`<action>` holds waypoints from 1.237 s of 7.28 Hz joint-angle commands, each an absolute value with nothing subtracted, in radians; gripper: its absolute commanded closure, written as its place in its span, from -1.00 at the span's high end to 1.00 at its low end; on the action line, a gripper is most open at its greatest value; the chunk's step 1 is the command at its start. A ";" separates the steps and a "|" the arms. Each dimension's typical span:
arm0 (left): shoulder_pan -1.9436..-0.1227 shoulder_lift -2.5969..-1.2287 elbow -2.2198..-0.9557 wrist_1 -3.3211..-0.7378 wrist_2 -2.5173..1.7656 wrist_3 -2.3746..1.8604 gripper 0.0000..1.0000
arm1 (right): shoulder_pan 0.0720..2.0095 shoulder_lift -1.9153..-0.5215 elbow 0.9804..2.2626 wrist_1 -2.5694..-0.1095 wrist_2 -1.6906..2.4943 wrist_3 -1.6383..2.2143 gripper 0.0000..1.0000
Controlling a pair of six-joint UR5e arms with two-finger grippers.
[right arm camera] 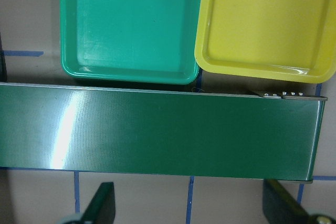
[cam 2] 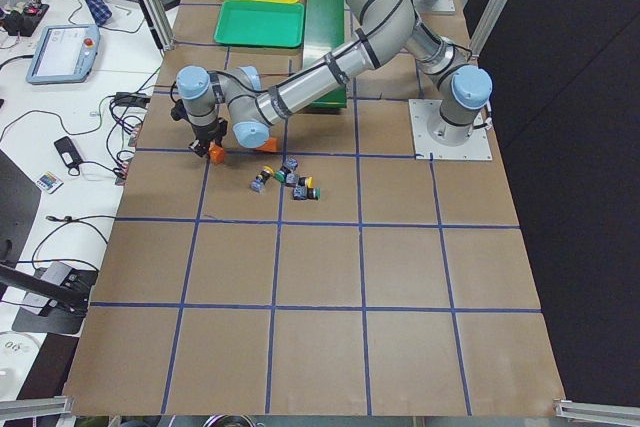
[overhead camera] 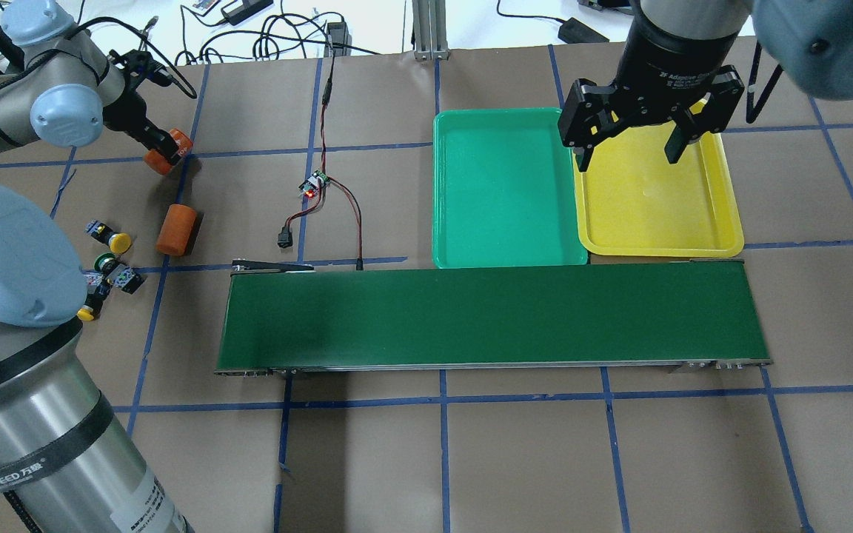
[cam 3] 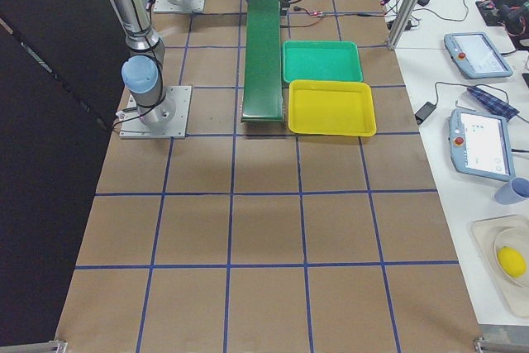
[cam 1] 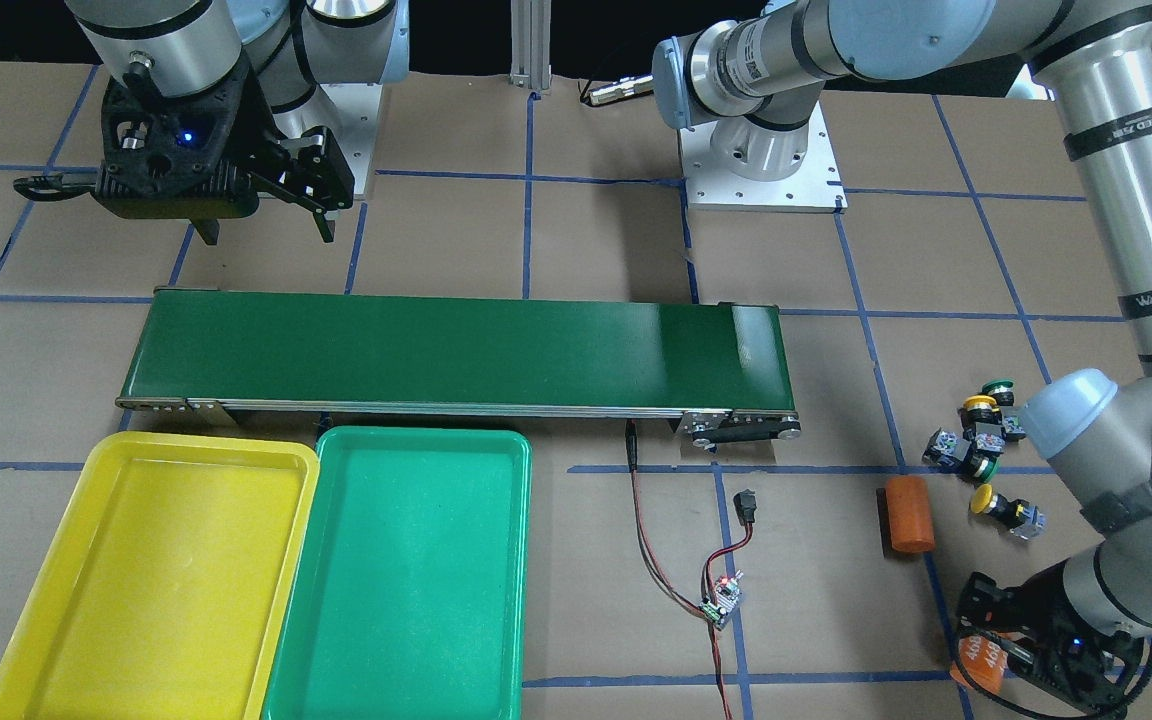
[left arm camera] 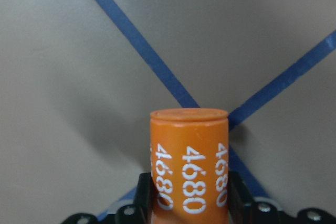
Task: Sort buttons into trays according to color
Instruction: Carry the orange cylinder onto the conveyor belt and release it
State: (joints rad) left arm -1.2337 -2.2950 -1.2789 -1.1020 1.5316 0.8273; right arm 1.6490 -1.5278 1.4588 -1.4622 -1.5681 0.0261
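Observation:
The orange cylinder in my left gripper needs to be let go on the dark-green conveyor belt's end [cam 1: 705, 344] that is nearest to the buttons. The cylinder is now held low over the table.
Four buttons lie in a loose cluster on the brown table: a yellow one [cam 1: 984, 498] apart, another yellow [cam 1: 979, 405] and two green ones [cam 1: 998, 388] [cam 1: 981, 465] close together. They also show in the overhead view [overhead camera: 119, 240]. My left gripper [cam 1: 996, 650] is beyond them, shut on an orange cylinder [left arm camera: 189, 177] marked "4680", low over the table. The yellow tray [cam 1: 151, 580] and green tray [cam 1: 406, 580] sit side by side, both empty. My right gripper [overhead camera: 628, 152] hangs open and empty above the conveyor belt.
A long dark-green conveyor belt [cam 1: 456, 350] lies between the trays and the robot. A second orange cylinder [cam 1: 908, 513] lies beside the buttons. A small circuit board [cam 1: 721, 600] with red and black wires lies between the green tray and the buttons.

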 commanded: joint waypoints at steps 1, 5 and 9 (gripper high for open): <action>-1.290 -2.100 -1.447 -1.180 1.528 0.647 -1.00 | 1.649 -1.528 1.459 -1.462 -1.568 0.026 1.00; -1.501 -1.707 -1.875 -1.180 1.523 0.864 -1.00 | 1.647 -1.526 1.459 -1.462 -1.569 0.025 1.00; -1.585 -1.585 -2.054 -1.161 1.539 0.980 -0.99 | 1.646 -1.526 1.459 -1.462 -1.569 0.025 1.00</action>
